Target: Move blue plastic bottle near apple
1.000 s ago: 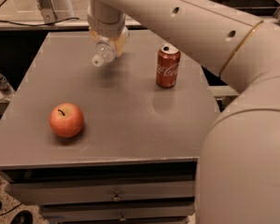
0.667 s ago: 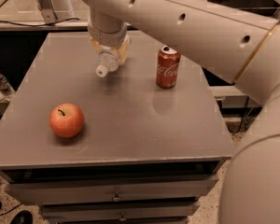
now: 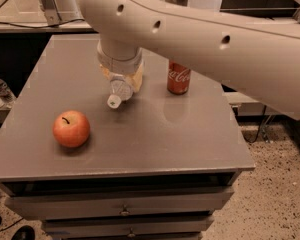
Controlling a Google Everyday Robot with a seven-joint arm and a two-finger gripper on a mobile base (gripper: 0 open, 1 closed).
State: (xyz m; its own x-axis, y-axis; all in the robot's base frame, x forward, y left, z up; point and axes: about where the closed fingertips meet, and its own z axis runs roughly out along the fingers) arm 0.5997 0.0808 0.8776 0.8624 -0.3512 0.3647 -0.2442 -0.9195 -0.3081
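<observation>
My gripper is going to release the blue plastic bottle, now tilted just above the tabletop, on the table [image 3: 105, 134] against the side of the apple that faces the Coca-Cola can.
The clear plastic bottle [image 3: 117, 91] hangs tilted in the middle of the table, its white cap pointing down and toward me, just above the tabletop. The gripper [image 3: 122, 79] is shut on the bottle's body; most of the bottle is hidden by the wrist above it. The apple [image 3: 71, 128], red-orange with a dark stem, sits on the table to the front left, roughly a hand's width from the cap.
A red Coca-Cola can [image 3: 178, 78] stands upright to the right of the gripper. The grey table [image 3: 155, 144] has drawers below its front edge. A small bottle [image 3: 0, 88] sits off the table's left side. The large arm spans the upper right.
The gripper has carried the bottle from the back of the table forward and toward the apple, lowering it. The arm now covers less of the view. Apple and can have not moved.
</observation>
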